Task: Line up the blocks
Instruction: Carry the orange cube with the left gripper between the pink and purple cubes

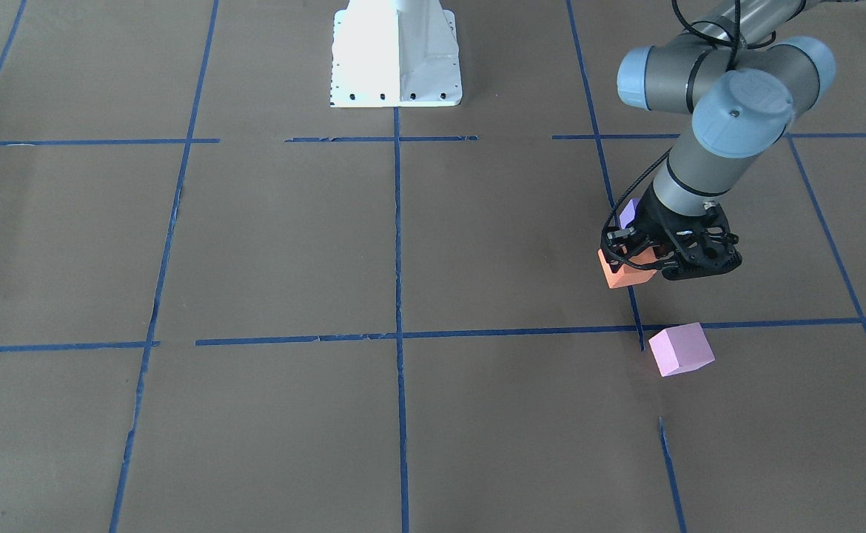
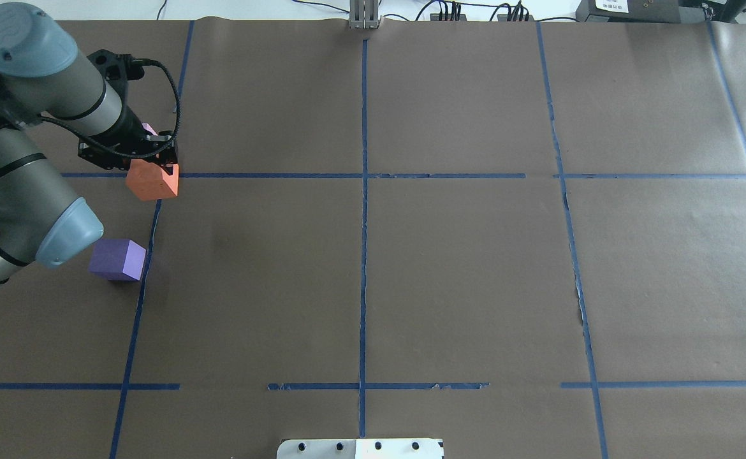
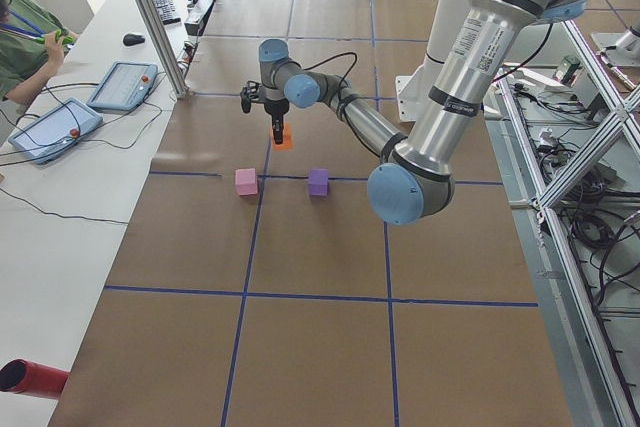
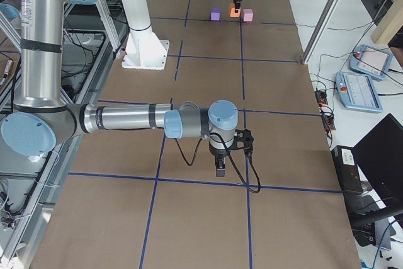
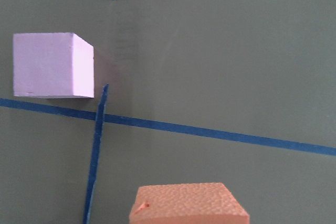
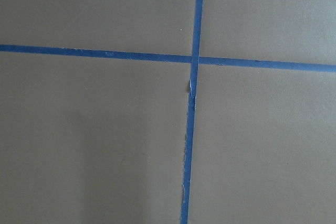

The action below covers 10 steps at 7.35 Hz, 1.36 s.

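Next, my left gripper lets go of the orange block on the table (image 1: 661,283) (image 5: 52,171), in between the dark purple block and the pale pink block.
My left gripper (image 1: 639,257) is shut on the orange block (image 1: 620,278) and holds it low over the brown table, beside a blue tape line. The block also shows at the bottom of the left wrist view (image 5: 189,204). The pale pink block (image 1: 681,349) rests on the table just beyond it, toward the operators' side. The dark purple block (image 2: 118,259) rests on the robot's side of it, partly hidden behind the gripper in the front view. From the side the orange block (image 4: 234,12) sits between the other two. My right gripper (image 4: 220,169) hangs over bare table far away; I cannot tell whether it is open.
Blue tape lines (image 2: 364,223) divide the brown paper table into squares. The white robot base (image 1: 396,55) stands at the table's robot side. Tablets and cables (image 3: 50,127) lie on the side bench beyond the table edge.
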Tool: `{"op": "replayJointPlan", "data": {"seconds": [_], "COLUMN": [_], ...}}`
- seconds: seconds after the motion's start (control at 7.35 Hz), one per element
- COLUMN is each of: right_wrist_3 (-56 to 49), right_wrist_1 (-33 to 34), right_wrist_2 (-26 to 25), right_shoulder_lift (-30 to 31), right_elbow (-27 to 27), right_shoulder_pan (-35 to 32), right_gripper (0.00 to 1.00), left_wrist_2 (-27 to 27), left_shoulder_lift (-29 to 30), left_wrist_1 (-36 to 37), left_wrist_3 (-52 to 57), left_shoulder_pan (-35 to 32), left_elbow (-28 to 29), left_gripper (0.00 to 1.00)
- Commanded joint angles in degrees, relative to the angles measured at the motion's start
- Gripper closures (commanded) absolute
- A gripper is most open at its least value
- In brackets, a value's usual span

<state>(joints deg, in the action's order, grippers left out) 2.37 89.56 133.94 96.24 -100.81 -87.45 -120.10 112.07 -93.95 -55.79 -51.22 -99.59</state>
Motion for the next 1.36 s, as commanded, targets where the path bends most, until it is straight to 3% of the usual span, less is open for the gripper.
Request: {"op": "replayJointPlan", "data": {"seconds": [0.0,0.27,0.95,1.22], "right_wrist_3": [0.0,0.0,0.0,0.0], "right_wrist_1": [0.0,0.0,0.0,0.0], "right_wrist_2": [0.0,0.0,0.0,0.0], "right_shoulder_lift": [0.0,0.0,0.0,0.0], "right_elbow": [0.0,0.0,0.0,0.0], "right_shoulder_pan": [0.0,0.0,0.0,0.0], "right_gripper": [0.0,0.0,0.0,0.0], "left_wrist_2": [-0.05,0.3,0.39,0.21], "left_shoulder_lift": [-4.93,-4.85,-5.11,-7.03], "left_wrist_1": [-6.15,-6.25,-15.02,-17.66], "left_wrist_3": [0.95,1.04,1.04,1.04], "left_shoulder_pan": [-0.2,0.15,0.07,0.15], "left_elbow": [0.61,2.11,9.13,8.97], "left_gripper": [1.0,1.0,1.0,1.0]}}
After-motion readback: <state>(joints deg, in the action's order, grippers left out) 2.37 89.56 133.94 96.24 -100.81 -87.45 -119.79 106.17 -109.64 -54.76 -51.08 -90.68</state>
